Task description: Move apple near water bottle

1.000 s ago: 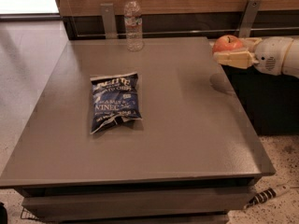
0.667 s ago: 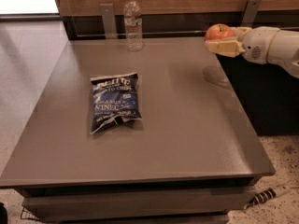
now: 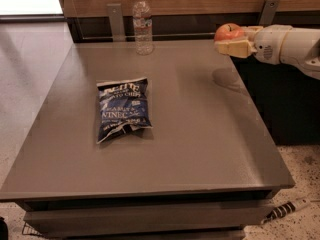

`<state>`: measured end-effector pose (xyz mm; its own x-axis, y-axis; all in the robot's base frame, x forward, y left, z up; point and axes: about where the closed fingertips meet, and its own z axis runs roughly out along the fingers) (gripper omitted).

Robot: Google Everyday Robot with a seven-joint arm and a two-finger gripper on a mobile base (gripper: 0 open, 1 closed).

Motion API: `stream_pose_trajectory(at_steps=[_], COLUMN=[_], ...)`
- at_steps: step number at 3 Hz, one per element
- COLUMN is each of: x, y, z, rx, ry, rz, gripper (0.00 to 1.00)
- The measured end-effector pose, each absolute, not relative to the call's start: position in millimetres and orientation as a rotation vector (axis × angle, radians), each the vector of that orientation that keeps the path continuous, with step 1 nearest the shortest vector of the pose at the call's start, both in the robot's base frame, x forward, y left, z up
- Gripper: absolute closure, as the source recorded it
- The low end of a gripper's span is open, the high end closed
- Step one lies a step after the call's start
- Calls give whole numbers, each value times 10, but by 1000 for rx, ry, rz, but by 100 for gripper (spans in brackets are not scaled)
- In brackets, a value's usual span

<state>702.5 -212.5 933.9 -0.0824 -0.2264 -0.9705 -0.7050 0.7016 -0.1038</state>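
Next, my gripper lets go of the apple on the grey table by its far edge (image 3: 177, 55), next to the water bottle.
The red-orange apple (image 3: 228, 31) is held in my gripper (image 3: 231, 40), which reaches in from the right on a white arm and hangs above the table's far right part. The fingers are shut on the apple. The clear water bottle (image 3: 143, 24) with a white cap stands upright at the table's far edge, left of centre. The apple is well to the right of the bottle and raised above the tabletop, with its shadow on the surface below.
A dark blue chip bag (image 3: 123, 109) lies flat on the grey table (image 3: 200, 149), left of centre. A wooden wall panel with metal brackets (image 3: 115, 21) runs behind the table. A dark cabinet stands at the right.
The gripper with the apple has moved left and slightly up, toward the far edge of the table.
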Motion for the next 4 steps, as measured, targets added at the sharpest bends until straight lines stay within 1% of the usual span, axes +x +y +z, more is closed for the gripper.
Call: stream_pose_trajectory(at_steps=[1,2,3,4], x=[7326,7664,7888,8000], y=[-1965,-1671,-1378,-1063], z=[9305,9251,9086,8736], rx=[-796,-836,-852,-856], ry=[1664,1669,1675,1708], rz=[454,448,488,583], gripper=[100,100,100,100])
